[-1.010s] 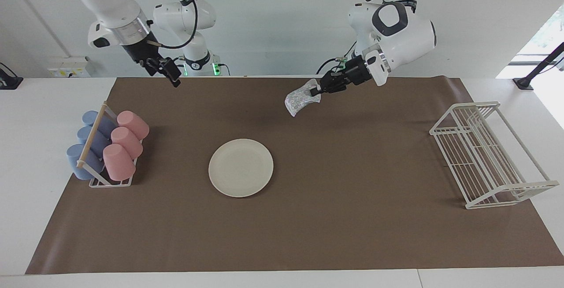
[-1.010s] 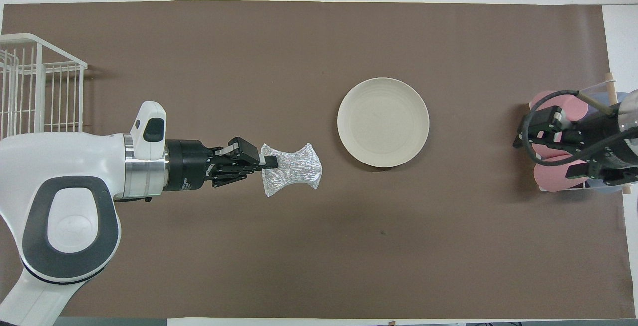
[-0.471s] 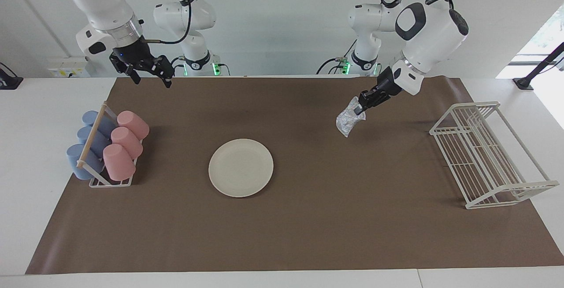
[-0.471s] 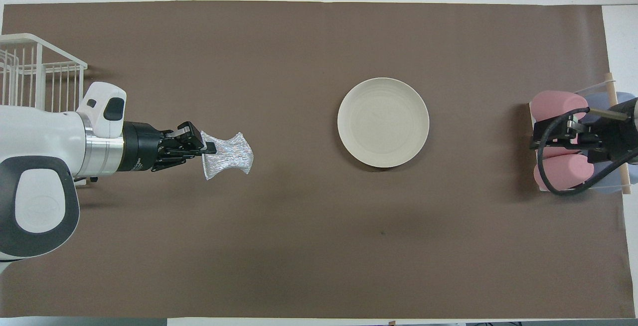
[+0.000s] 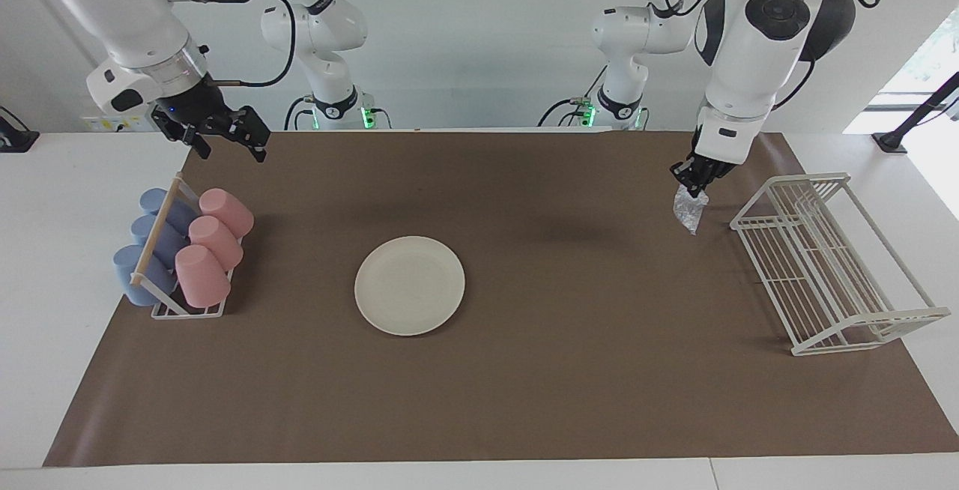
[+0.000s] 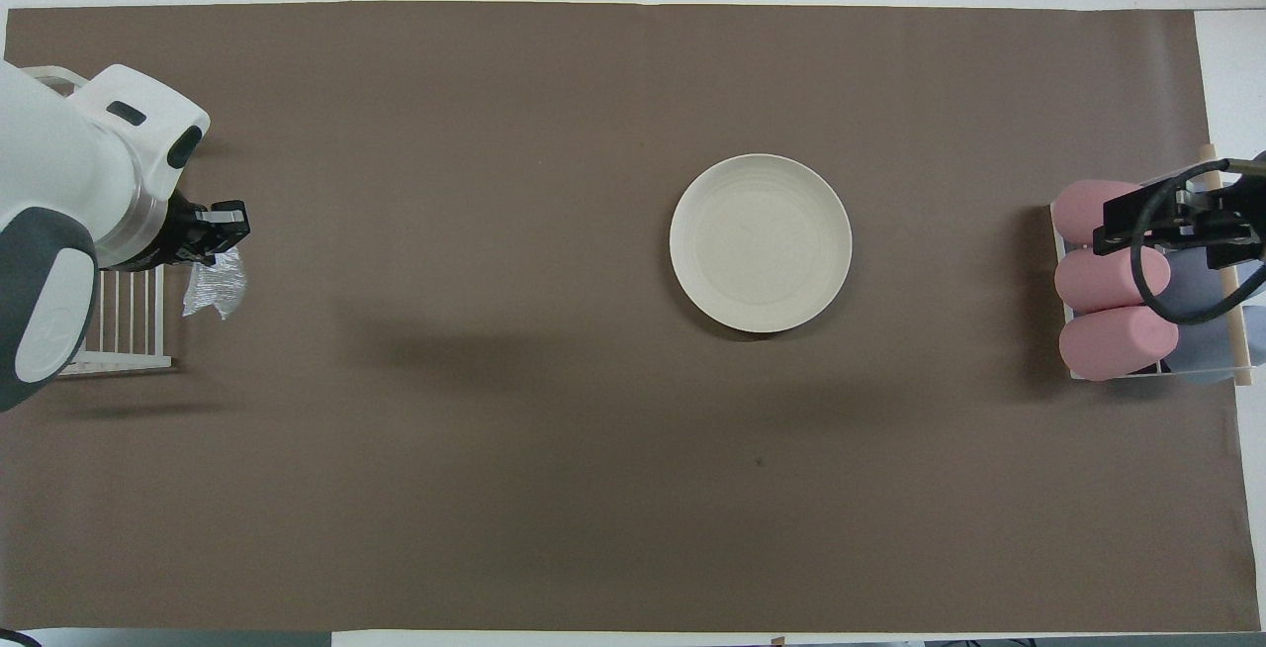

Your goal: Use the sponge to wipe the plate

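My left gripper is to release the silvery sponge, now hanging beside the white wire rack, inside the white wire rack (image 6: 76, 195) at the end of the mat.
The cream-white plate (image 5: 409, 285) (image 6: 760, 243) lies flat on the brown mat near the table's middle, with nothing on it. My left gripper (image 5: 693, 183) (image 6: 222, 245) is shut on the top edge of the silvery sponge (image 5: 689, 210) (image 6: 216, 288). The sponge hangs crumpled in the air over the mat, right beside the white wire rack and well away from the plate. My right gripper (image 5: 232, 151) (image 6: 1172, 230) hangs open and holds nothing, raised over the cup rack at the right arm's end of the table.
A white wire dish rack (image 5: 824, 265) (image 6: 119, 330) stands at the left arm's end of the mat. A small rack of pink and blue cups (image 5: 183, 250) (image 6: 1118, 286) lying on their sides stands at the right arm's end.
My left arm has swung the sponge away from the plate's side over to the wire rack. The right gripper has drifted outward over the cup rack. The plate has not moved.
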